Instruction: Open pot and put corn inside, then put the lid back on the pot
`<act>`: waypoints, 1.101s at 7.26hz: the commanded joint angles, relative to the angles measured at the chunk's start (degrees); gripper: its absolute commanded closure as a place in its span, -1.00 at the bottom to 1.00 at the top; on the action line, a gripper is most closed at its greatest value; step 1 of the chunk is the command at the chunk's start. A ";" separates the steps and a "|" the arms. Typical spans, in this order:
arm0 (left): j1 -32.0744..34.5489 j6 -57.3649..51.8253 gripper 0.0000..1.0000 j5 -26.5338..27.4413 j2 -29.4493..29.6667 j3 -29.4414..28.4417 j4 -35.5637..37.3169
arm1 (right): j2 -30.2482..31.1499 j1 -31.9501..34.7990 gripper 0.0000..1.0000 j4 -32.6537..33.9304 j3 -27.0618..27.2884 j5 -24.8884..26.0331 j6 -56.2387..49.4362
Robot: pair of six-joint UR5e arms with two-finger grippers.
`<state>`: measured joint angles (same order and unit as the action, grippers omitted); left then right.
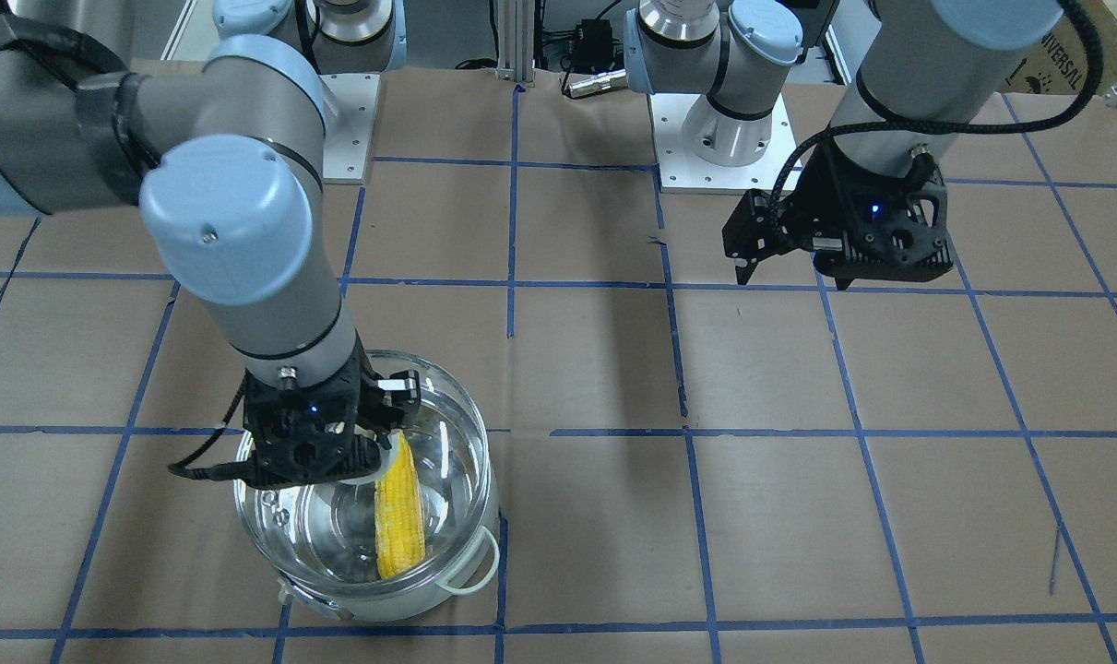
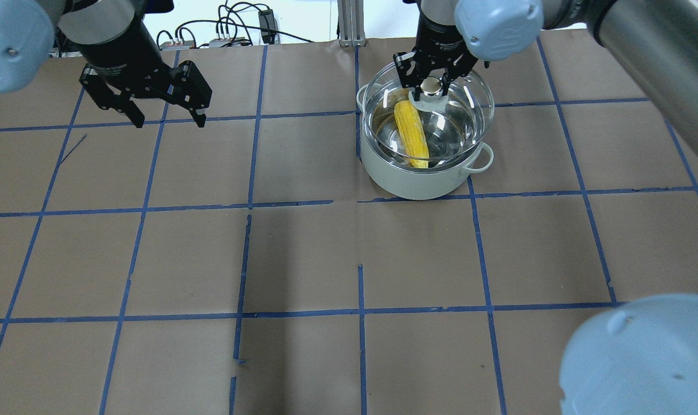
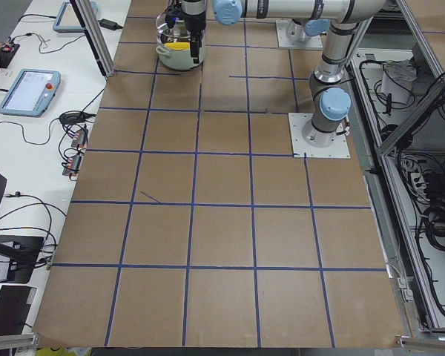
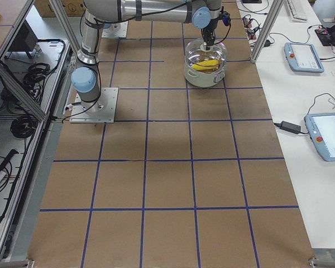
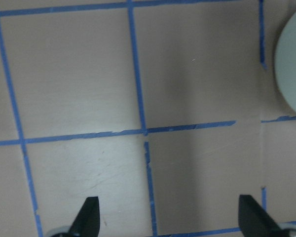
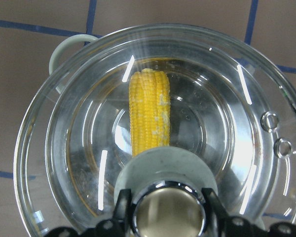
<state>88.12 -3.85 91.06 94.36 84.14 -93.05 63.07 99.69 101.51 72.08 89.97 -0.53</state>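
Observation:
The robot's right gripper needs to set the clear glass lid down on the pot's rim, over the yellow corn [image 1: 374,487] [image 6: 163,153].
The pot [image 2: 406,178], with a pale mint-white wall and loop handles, stands on the table below my right gripper. The yellow corn [image 2: 412,132] lies inside it, seen through the glass. My right gripper [image 2: 431,87] is shut on the knob of the clear glass lid [image 2: 464,115] and holds the lid over the pot, slightly raised. In the right wrist view the fingers clasp the knob [image 6: 167,212] above the corn [image 6: 149,113]. My left gripper [image 2: 161,118] is open and empty, above the table at the far left.
Brown paper with blue tape grid lines [image 2: 302,253] covers the table. In the left wrist view the pot's pale edge [image 5: 293,59] shows at the right. The arm bases [image 1: 719,138] stand at the robot's side of the table.

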 commanded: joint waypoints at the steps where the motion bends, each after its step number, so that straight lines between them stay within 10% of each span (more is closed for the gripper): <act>1: -0.15 2.78 -1.00 1.31 -3.29 0.76 -2.22 | -3.91 0.77 0.32 1.67 -1.15 0.21 -0.26; 8: -0.15 2.53 -1.00 0.43 -2.08 -0.03 -2.23 | -0.58 -0.11 0.33 0.35 2.00 0.39 -0.61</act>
<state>88.05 -1.31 91.51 92.15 84.09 -95.36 62.25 99.69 101.86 73.01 90.30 -1.11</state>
